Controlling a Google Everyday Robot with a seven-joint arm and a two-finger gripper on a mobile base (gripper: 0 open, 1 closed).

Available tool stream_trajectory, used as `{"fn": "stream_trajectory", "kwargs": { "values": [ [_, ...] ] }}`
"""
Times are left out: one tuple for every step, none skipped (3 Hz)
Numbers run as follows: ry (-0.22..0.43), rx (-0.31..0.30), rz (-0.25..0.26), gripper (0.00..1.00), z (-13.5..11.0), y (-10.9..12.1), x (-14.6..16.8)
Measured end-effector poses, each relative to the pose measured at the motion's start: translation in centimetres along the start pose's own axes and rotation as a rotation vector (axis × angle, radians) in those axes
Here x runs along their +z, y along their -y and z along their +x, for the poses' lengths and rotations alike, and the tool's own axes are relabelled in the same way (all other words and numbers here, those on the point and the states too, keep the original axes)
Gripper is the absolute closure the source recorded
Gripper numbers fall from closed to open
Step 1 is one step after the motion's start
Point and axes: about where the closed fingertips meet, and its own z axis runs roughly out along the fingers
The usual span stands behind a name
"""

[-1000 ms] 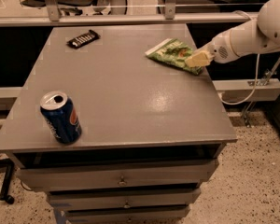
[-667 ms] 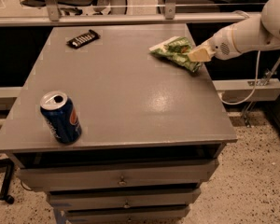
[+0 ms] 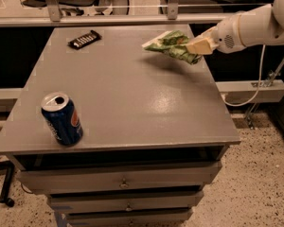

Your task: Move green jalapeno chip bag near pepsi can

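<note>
The robot's gripper will release the green jalapeno chip bag on the grey table (image 3: pixel 99 88), just behind the pepsi can.
The green jalapeno chip bag (image 3: pixel 171 45) is held a little above the far right part of the grey table (image 3: pixel 132 89), casting a shadow under it. My gripper (image 3: pixel 197 47) reaches in from the right on a white arm and is shut on the bag's right end. The pepsi can (image 3: pixel 62 118), blue with a silver top and round logo, stands upright near the table's front left corner, far from the bag.
A dark flat candy bar wrapper (image 3: pixel 84 39) lies at the table's far left. Drawers (image 3: pixel 123 181) sit under the tabletop. A cable (image 3: pixel 255 86) and rail are to the right, beyond the table edge. Chair bases stand behind the table.
My gripper has lifted the chip bag off the table and carried it slightly up and to the left. The can and wrapper have not moved.
</note>
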Motion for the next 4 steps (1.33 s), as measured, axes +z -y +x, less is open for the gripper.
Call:
{"fn": "stream_trajectory", "kwargs": {
  "values": [
    [0.051,-0.057,-0.092,1.00,-2.4,-4.3,1.1],
    [0.081,-0.093,-0.174,1.00,-3.1,-8.7,1.7],
    [0.107,-0.126,-0.250,1.00,-3.5,-12.7,1.7],
    [0.133,-0.152,-0.320,1.00,-3.8,-16.0,1.5]
  ]
}}
